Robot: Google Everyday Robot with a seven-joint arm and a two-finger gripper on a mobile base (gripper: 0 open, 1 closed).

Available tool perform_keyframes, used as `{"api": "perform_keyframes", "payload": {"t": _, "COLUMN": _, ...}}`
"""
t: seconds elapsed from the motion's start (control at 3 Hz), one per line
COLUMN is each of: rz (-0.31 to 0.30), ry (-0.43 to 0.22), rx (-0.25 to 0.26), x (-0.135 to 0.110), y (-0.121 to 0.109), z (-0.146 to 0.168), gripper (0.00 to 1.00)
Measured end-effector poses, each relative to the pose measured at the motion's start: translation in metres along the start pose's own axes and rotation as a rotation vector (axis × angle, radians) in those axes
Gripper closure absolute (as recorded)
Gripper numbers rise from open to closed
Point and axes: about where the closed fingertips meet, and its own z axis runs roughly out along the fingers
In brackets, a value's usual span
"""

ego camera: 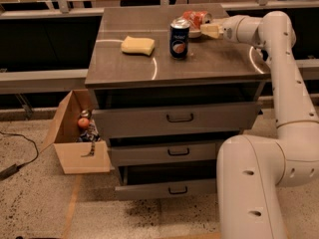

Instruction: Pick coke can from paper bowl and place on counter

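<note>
Next, my gripper will lift the coke can out and drop it from above onto the counter (225, 28) next to the paper bowl, away from the blue can.
The coke can (197, 18), red with a silver end, lies on its side in the paper bowl (195, 34) at the back right of the counter (149, 66). Only a sliver of the bowl's white rim shows behind the tall dark blue can (179, 38). My gripper (210, 30) reaches in from the right, level with the bowl and right against the coke can's right side. The white arm (279, 59) runs from the lower right up and over the counter's right edge.
A yellow sponge (138, 45) lies left of the blue can. Three grey drawers (179, 117) stand slightly pulled out below the counter. An open cardboard box (79, 138) with small items sits on the floor at the left. A shelf rail (159, 6) runs behind.
</note>
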Motion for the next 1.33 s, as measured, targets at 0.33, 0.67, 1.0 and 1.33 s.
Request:
{"api": "perform_keyframes", "payload": {"t": 0.33, "rz": -0.022, "ry": -0.041, "rx": 0.008, "x": -0.017, "y": -0.007, "z": -0.017, "gripper": 1.00}}
{"api": "perform_keyframes", "payload": {"t": 0.67, "rz": -0.039, "ry": -0.081, "rx": 0.028, "x": -0.036, "y": -0.020, "z": -0.045, "gripper": 1.00}}
{"api": "perform_keyframes", "payload": {"t": 1.0, "rz": -0.064, "ry": -0.051, "rx": 0.053, "x": -0.048, "y": -0.034, "z": -0.090, "gripper": 1.00}}
{"api": "perform_keyframes", "payload": {"t": 1.33, "rz": -0.111, "ry": 0.034, "rx": 0.068, "x": -0.058, "y": -0.040, "z": -0.141, "gripper": 1.00}}
